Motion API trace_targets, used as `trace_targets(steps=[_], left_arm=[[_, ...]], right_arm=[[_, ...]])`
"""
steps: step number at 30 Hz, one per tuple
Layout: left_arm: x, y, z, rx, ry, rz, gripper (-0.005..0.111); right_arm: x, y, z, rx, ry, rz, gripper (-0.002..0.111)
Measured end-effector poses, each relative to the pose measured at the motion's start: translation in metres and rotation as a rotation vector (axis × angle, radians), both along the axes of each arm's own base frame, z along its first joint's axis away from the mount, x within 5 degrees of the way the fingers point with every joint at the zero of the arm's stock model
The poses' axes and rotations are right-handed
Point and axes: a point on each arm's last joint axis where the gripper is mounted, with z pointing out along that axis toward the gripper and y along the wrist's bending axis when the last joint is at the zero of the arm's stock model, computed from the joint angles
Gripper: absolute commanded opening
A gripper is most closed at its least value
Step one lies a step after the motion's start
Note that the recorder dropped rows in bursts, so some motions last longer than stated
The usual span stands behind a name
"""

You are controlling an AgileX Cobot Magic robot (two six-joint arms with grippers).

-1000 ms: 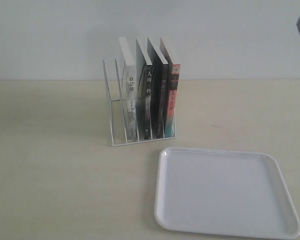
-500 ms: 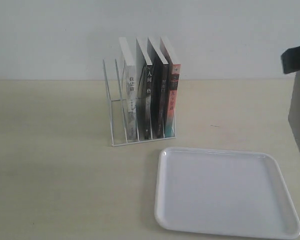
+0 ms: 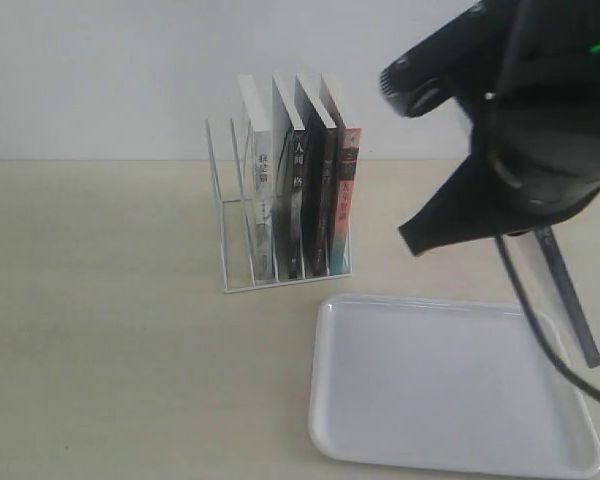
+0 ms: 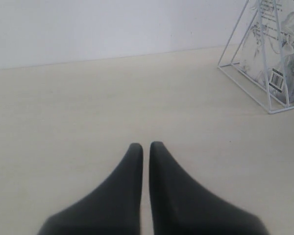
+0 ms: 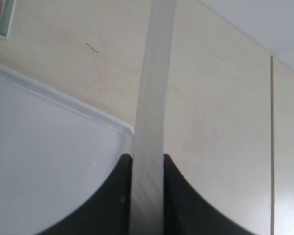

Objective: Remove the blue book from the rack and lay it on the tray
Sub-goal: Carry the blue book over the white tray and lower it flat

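Note:
My right gripper is to put the blue book down flat towards the right end of the white tray (image 3: 461,401) (image 5: 39,169), partly over its edge.
My right gripper (image 3: 500,215) hangs above the far right part of the white tray (image 3: 440,400), shut on the blue book (image 3: 570,300). The book shows edge-on as a thin dark strip slanting down over the tray's right end. In the right wrist view its pale page edge (image 5: 154,73) runs between the right gripper's (image 5: 147,157) black fingers, over the tray's corner (image 5: 49,161). The white wire rack (image 3: 230,215) stands behind the tray, its leftmost slot empty. My left gripper (image 4: 146,145) is shut on nothing, low over bare table beside the rack (image 4: 242,89).
Several books stay upright in the rack: a grey-white-spined one (image 3: 263,190), two black-spined ones (image 3: 298,195), and one with a red and blue spine (image 3: 346,195). A pale wall runs behind the table. A seam (image 5: 272,147) crosses the tabletop right of the tray.
The right arm has swung in from the right edge with the book, which now hangs edge-on over the tray's right end. The rack and its books have not moved.

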Motion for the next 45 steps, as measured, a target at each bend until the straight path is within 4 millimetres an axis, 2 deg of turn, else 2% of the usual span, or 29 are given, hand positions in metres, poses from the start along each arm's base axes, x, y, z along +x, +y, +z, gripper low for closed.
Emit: trace_targets(steps=[5, 9, 13, 18, 23, 33, 39, 41, 43, 45], left_arm=[[0.000, 0.000, 0.000, 0.000, 0.000, 0.000, 0.005], [0.000, 0.000, 0.000, 0.000, 0.000, 0.000, 0.005], [0.000, 0.000, 0.000, 0.000, 0.000, 0.000, 0.005], [0.000, 0.000, 0.000, 0.000, 0.000, 0.000, 0.005], [0.000, 0.000, 0.000, 0.000, 0.000, 0.000, 0.005], [0.000, 0.000, 0.000, 0.000, 0.000, 0.000, 0.005], [0.000, 0.000, 0.000, 0.000, 0.000, 0.000, 0.005], [0.000, 0.000, 0.000, 0.000, 0.000, 0.000, 0.005], [0.000, 0.000, 0.000, 0.000, 0.000, 0.000, 0.005], [0.000, 0.000, 0.000, 0.000, 0.000, 0.000, 0.005]], right_arm=[[0.006, 0.042, -0.025, -0.078, 0.036, 0.070, 0.000], [0.016, 0.070, -0.057, -0.160, 0.093, 0.108, 0.000], [0.022, 0.081, -0.084, -0.245, 0.142, 0.127, 0.000], [0.023, 0.085, -0.104, -0.299, 0.200, 0.120, 0.000], [0.016, 0.087, -0.108, -0.284, 0.248, 0.102, 0.000], [-0.019, 0.106, -0.111, -0.288, 0.293, 0.156, 0.000], [-0.020, 0.106, -0.111, -0.274, 0.296, 0.146, 0.001], [-0.021, 0.106, -0.111, -0.274, 0.299, 0.147, 0.009], [-0.021, 0.106, -0.112, -0.277, 0.303, 0.151, 0.021], [-0.022, 0.107, -0.113, -0.262, 0.318, 0.149, 0.037]])
